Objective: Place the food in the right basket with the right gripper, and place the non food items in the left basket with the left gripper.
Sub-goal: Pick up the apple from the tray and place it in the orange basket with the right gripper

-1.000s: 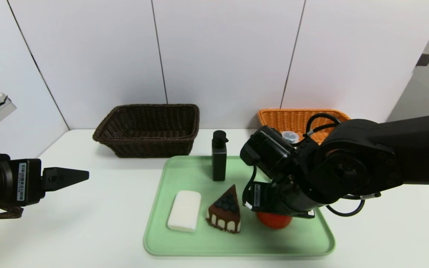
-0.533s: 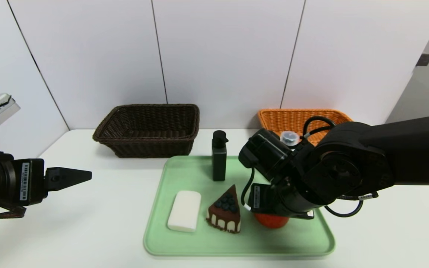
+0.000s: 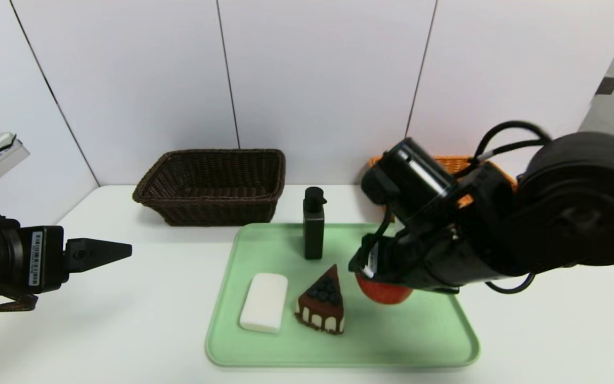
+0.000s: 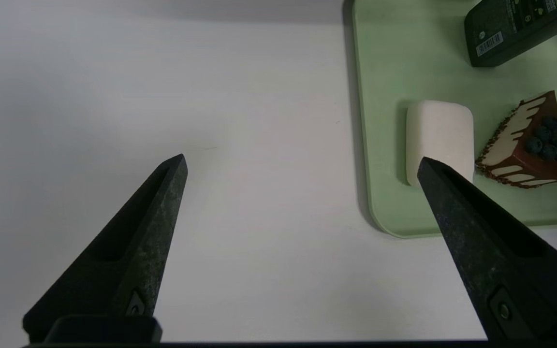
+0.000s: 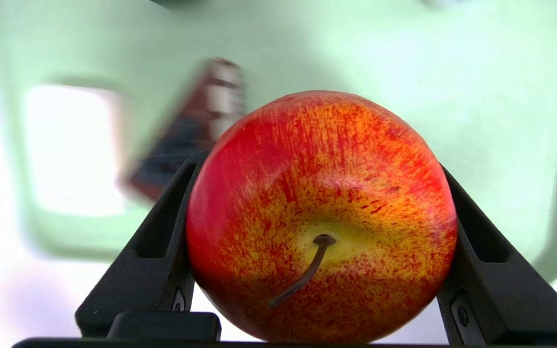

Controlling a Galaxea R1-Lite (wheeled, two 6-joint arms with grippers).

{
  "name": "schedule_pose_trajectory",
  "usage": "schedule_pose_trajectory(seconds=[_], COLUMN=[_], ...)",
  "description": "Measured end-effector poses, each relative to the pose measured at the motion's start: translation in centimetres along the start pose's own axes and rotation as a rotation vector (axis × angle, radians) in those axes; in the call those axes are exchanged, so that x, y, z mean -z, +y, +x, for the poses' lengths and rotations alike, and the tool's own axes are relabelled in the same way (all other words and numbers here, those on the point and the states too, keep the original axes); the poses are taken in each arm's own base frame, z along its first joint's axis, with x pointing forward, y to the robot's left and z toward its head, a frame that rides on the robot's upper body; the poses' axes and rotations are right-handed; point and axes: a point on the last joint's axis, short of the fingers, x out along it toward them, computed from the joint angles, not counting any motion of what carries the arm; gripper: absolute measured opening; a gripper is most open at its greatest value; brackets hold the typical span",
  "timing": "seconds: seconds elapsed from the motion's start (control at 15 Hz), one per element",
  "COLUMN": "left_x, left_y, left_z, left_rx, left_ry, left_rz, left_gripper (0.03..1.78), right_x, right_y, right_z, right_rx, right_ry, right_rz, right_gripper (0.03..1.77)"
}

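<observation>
The robot's right gripper needs to release the apple in the orange basket's half nearer the dark brown basket [image 3: 434, 188].
A red-yellow apple [image 5: 322, 217] sits between the jaws of my right gripper [image 5: 321, 165], which is shut on it. In the head view the apple [image 3: 384, 292] hangs just above the right half of the green tray [image 3: 264, 352]. The chocolate cake slice [image 3: 322, 301] lies on the tray beside it. A white soap bar [image 3: 264, 302] lies further left, and a black pump bottle [image 3: 313, 230] stands at the tray's back. My left gripper [image 4: 300, 162] is open over bare table left of the tray. The dark brown left basket [image 3: 211, 184] stands behind. My right arm largely hides the orange right basket [image 3: 453, 163].
The white table [image 3: 152, 298] runs back to a white panelled wall. Both baskets stand against that wall behind the tray. My bulky right arm [image 3: 552, 213] hangs over the tray's right rear corner.
My right gripper closed on the apple and raised it off the tray. The left arm has barely moved.
</observation>
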Motion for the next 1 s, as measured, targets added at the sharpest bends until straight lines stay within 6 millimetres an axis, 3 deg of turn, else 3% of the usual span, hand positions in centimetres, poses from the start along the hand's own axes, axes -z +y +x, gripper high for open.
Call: schedule_pose_trajectory(seconds=[0.33, 0.47, 0.6, 0.8, 1.0], left_x=[-0.2, -0.2, -0.2, -0.2, -0.2], left_y=[-0.1, -0.1, -0.1, -0.1, -0.1], left_z=[0.3, 0.2, 0.3, 0.3, 0.2], left_rx=[0.003, 0.011, 0.012, 0.012, 0.028], left_ry=[-0.001, 0.0, 0.001, 0.003, 0.003], left_rz=[-0.004, -0.008, -0.007, -0.007, -0.008], left_gripper=[1.69, 1.69, 1.69, 1.69, 1.69], right_x=[-5.0, -7.7, -10.2, -14.1, -17.5], right_y=[0.1, -1.3, -3.1, -6.7, -10.6], right_z=[-9.7, -12.9, -14.7, -13.6, -8.6], right_rx=[-0.334, -0.422, -0.452, -0.348, -0.201], right_ry=[-0.204, -0.305, -0.396, -0.508, -0.49], right_rz=[0.018, 0.056, 0.099, 0.177, 0.251], right_gripper=[1.29, 1.29, 1.29, 1.28, 1.28])
